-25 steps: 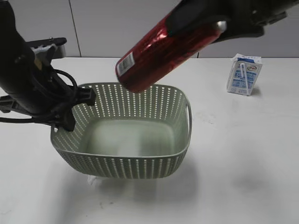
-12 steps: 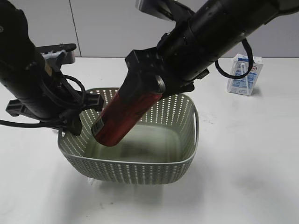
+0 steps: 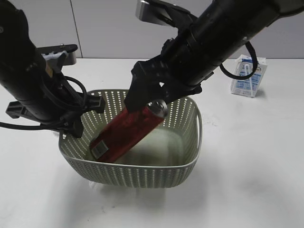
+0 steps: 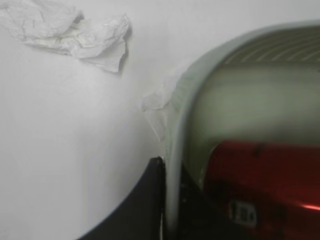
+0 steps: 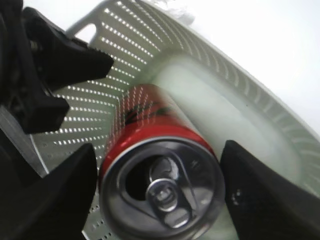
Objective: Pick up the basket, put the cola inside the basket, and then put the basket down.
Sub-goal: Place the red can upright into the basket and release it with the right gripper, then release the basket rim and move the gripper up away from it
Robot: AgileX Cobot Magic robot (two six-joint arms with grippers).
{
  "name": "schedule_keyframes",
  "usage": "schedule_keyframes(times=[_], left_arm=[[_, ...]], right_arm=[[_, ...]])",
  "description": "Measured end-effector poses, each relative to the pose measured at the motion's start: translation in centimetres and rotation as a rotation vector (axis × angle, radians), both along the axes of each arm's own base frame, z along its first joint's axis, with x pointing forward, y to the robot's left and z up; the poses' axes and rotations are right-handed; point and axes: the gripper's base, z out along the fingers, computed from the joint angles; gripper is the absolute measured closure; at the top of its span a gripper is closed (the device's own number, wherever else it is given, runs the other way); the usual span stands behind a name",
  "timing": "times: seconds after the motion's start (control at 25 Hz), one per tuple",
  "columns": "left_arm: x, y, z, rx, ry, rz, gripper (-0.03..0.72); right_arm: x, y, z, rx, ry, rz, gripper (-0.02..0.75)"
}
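Observation:
Next, I let go of the basket with my left gripper on the white table [image 3: 156, 134], between the crumpled tissue and the drink carton.
The pale green basket [image 3: 142, 175] is held by its left wall in my left gripper [image 3: 84, 116], which is shut on the rim [image 4: 175, 125]. The red cola can [image 3: 126, 133] lies tilted inside the basket, bottom end low at the left and silver top up. My right gripper [image 3: 156, 92] hovers just above the can's top, jaws open. In the right wrist view the can [image 5: 160, 150] sits blurred between the spread fingers of my right gripper [image 5: 157, 187]. In the left wrist view the can [image 4: 265, 175] shows red behind the rim, and my left gripper [image 4: 167, 172] pinches the wall.
A blue-and-white drink carton [image 3: 248, 76] stands at the back right of the white table. A crumpled white tissue [image 4: 75, 32] lies on the table left of the basket, and another scrap shows under the basket's edge.
The right arm came down with the can into the basket. The can slid out of the jaws and now rests lower inside. The basket shifted slightly right earlier.

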Motion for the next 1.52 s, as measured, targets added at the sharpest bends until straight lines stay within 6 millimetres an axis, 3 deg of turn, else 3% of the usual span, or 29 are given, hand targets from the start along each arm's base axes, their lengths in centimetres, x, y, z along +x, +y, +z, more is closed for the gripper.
schedule_keyframes(times=[0.08,0.28,0.44,0.6,0.8,1.0,1.08,1.24,1.52], left_arm=[[0.0,0.0,0.0,0.000,0.000,0.000,0.691],[0.0,0.0,0.0,0.002,0.003,0.000,0.691],[0.0,0.0,0.0,0.003,0.005,-0.001,0.691],[-0.1,0.0,0.0,0.005,0.008,-0.001,0.691],[-0.1,0.0,-0.1,0.006,0.011,-0.002,0.691],[-0.1,0.0,-0.1,0.006,0.011,-0.002,0.691],[0.0,0.0,0.0,0.004,0.008,-0.001,0.691],[1.3,-0.2,0.7,-0.007,-0.005,0.021,0.691],[5.8,-1.3,1.2,-0.016,-0.037,0.055,0.691]], right_arm=[[0.1,0.0,0.4,-0.021,-0.008,0.023,0.136],[1.4,-0.3,3.6,-0.098,-0.131,0.030,0.112],[3.0,-2.3,5.4,-0.195,-0.195,-0.011,0.112],[5.2,-7.0,5.3,-0.292,-0.153,-0.121,0.112],[7.8,-15.1,5.0,-0.346,-0.066,-0.333,0.113],[8.6,-21.9,5.0,-0.366,-0.014,-0.515,0.125],[8.5,-23.2,4.9,-0.374,0.017,-0.546,0.133],[6.9,-23.4,5.1,-0.367,0.033,-0.555,0.143],[0.0,-23.3,5.2,-0.359,0.039,-0.558,0.145]])
